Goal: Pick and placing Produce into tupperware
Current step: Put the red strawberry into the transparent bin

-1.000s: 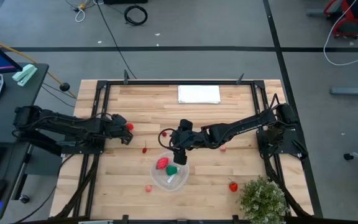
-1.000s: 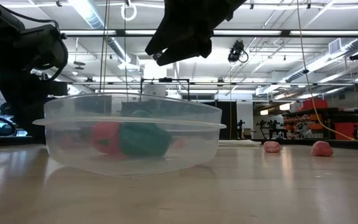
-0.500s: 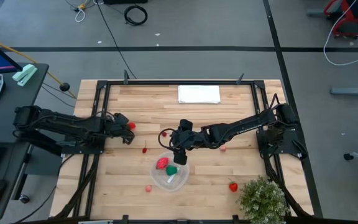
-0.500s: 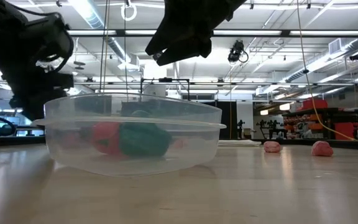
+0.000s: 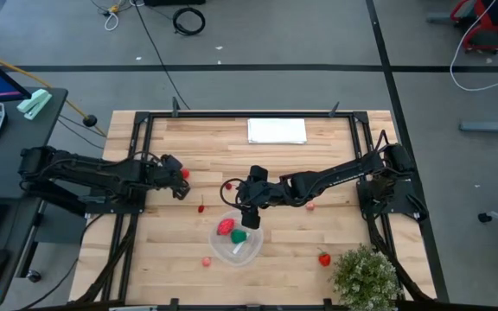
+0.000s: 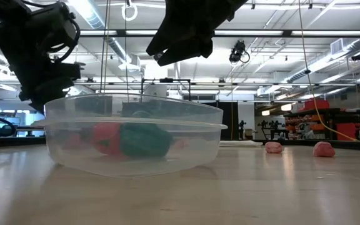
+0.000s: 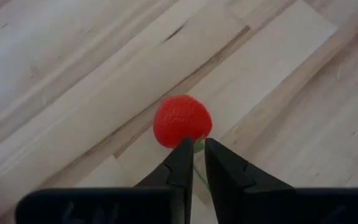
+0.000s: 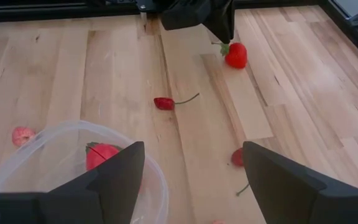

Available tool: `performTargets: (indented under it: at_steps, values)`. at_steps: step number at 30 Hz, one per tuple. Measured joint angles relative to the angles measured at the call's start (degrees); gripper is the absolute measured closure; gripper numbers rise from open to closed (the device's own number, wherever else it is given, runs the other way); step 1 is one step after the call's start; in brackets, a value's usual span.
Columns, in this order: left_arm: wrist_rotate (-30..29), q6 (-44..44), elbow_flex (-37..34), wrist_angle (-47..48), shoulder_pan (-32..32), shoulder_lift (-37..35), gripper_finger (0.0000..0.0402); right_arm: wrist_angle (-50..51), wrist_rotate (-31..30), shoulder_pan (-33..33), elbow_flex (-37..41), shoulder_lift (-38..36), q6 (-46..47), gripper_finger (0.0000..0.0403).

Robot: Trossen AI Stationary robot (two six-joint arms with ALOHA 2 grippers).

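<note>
My left gripper will open, move closer and grip the red fruit's green leaves (image 7: 199,145) before it lifts, because its fingers reach only the red fruit's thin stem.
My left gripper (image 7: 194,163) is near the table's left edge, shut on a round red toy fruit (image 7: 182,121), which also shows in the high view (image 5: 184,174). My right gripper (image 5: 251,217) hangs open over the far rim of the clear round tupperware (image 5: 236,242). The tupperware rests on the wood and holds a red piece (image 5: 225,227) and a green piece (image 5: 239,235). More produce lies loose on the table: a small red chili (image 8: 164,102), pink pieces (image 5: 207,261) (image 5: 309,206) and a red strawberry (image 5: 324,258). My left gripper holds the red fruit by its green top (image 7: 197,147) between its two fingertips. The fingers slant down from the table's left side. The fruit hangs just beyond and below the fingertips, a little above the wood (image 8: 235,55).
A flat white rectangle (image 5: 277,130) lies at the table's far edge. A bushy green plant (image 5: 366,276) stands at the near right corner. A dark-stemmed small piece (image 5: 229,185) lies just beyond the right gripper. Bare wood stretches between the left gripper and the tupperware.
My left gripper has gone up and a little toward the table's middle, taking the red fruit with it off the wood. My right gripper has kept still over the tupperware.
</note>
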State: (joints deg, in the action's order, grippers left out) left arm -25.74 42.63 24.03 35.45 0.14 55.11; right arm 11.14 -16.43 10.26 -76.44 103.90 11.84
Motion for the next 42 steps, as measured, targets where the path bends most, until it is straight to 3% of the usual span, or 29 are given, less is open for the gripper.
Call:
performTargets:
  at_steps: [10,16,33,37,42]
  values:
    - [0.1,-3.0,0.0,0.8,0.0,0.0,0.0263,0.0,0.0,0.0,0.0,0.0,0.0,0.0123]
    - [0.1,-1.9,0.0,1.5,0.0,0.1,0.0247,0.0,0.0,0.0,0.0,0.0,0.0,0.0123]
    - [0.1,0.2,0.0,-0.9,0.0,5.8,0.0289,0.0,0.0,0.0,0.0,0.0,0.0,0.0123]
    - [0.1,0.2,0.0,-1.0,0.0,6.1,0.0319,0.0,0.0,0.0,0.0,0.0,0.0,0.0123]
    - [0.1,-0.2,0.0,-1.0,0.0,6.0,0.0389,0.0,0.0,0.0,0.0,0.0,0.0,0.0123]
